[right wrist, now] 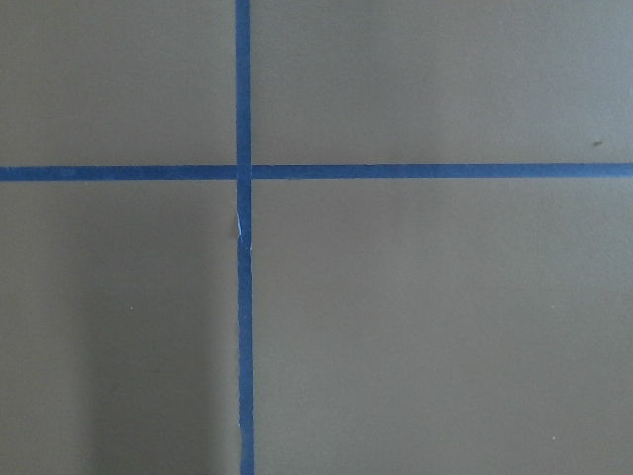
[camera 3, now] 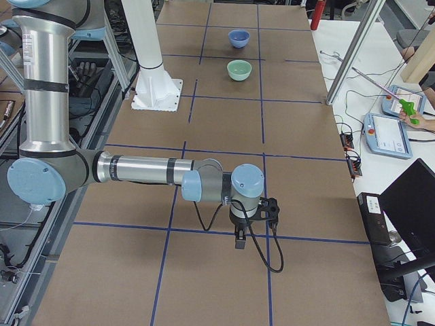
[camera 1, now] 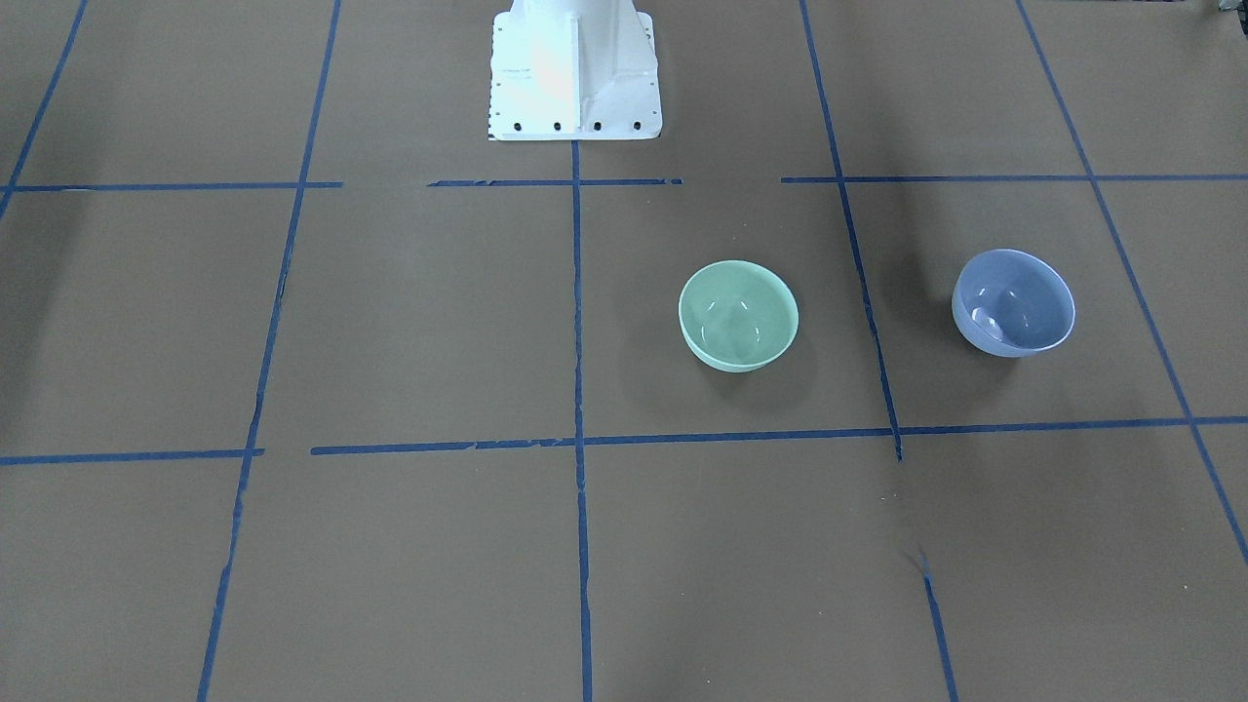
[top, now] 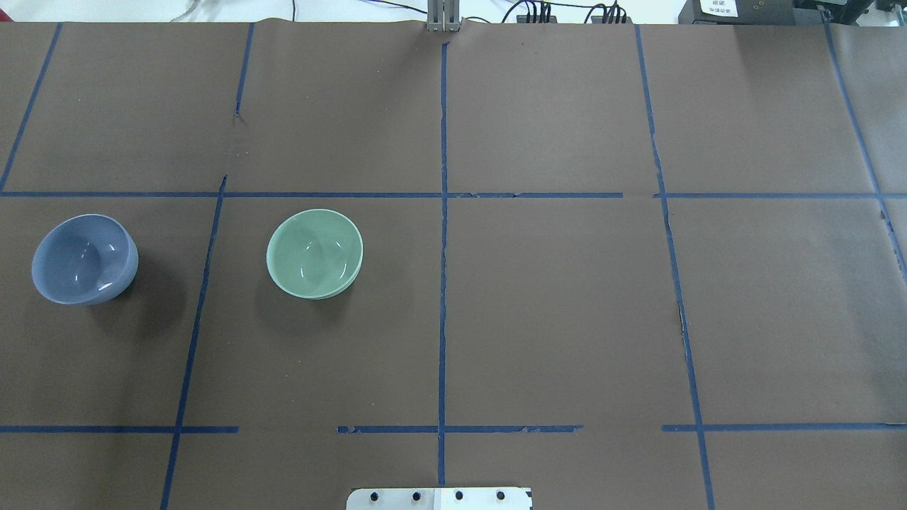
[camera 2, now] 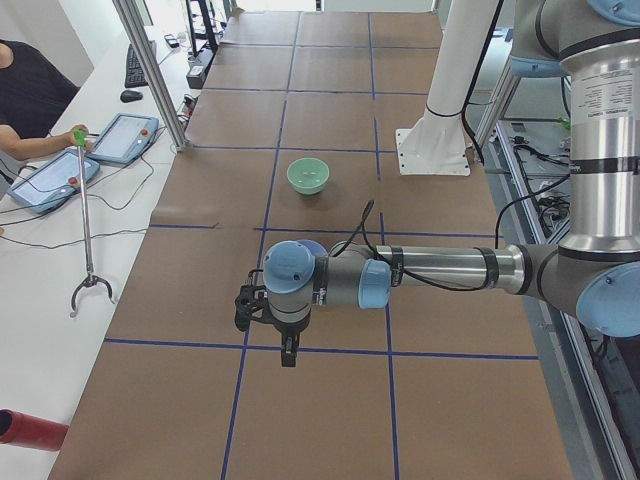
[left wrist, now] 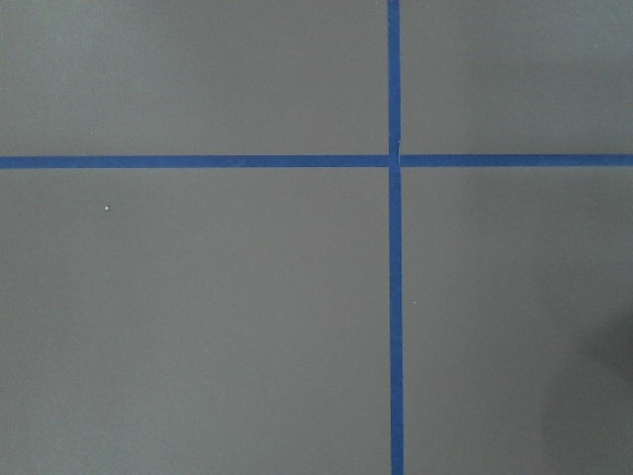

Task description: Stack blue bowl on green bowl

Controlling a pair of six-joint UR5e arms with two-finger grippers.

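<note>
The robot's left gripper will go to the blue bowl next and close on the bowl's rim [camera 1: 1065,283], on the side that faces away from the green bowl.
The blue bowl [camera 1: 1014,302] stands upright on the brown table at my far left [top: 83,259]. The green bowl [camera 1: 738,315] stands upright about a bowl's width to its right [top: 314,253], apart from it. Both are empty. In the exterior left view my left gripper [camera 2: 288,350] hangs above the table on the near side of the blue bowl [camera 2: 312,246], which the arm partly hides; the green bowl [camera 2: 308,175] sits beyond. In the exterior right view my right gripper [camera 3: 239,239] hangs far from both bowls [camera 3: 238,38] [camera 3: 239,69]. I cannot tell whether either gripper is open. Both wrist views show only table and tape.
Blue tape lines [top: 443,248] divide the table into squares. The white robot pedestal [camera 1: 575,78] stands at the middle of my edge. Operators with tablets [camera 2: 60,175] [camera 3: 394,136], a grabber stick [camera 2: 88,230] and a red cylinder [camera 2: 30,430] are off the table's far side.
</note>
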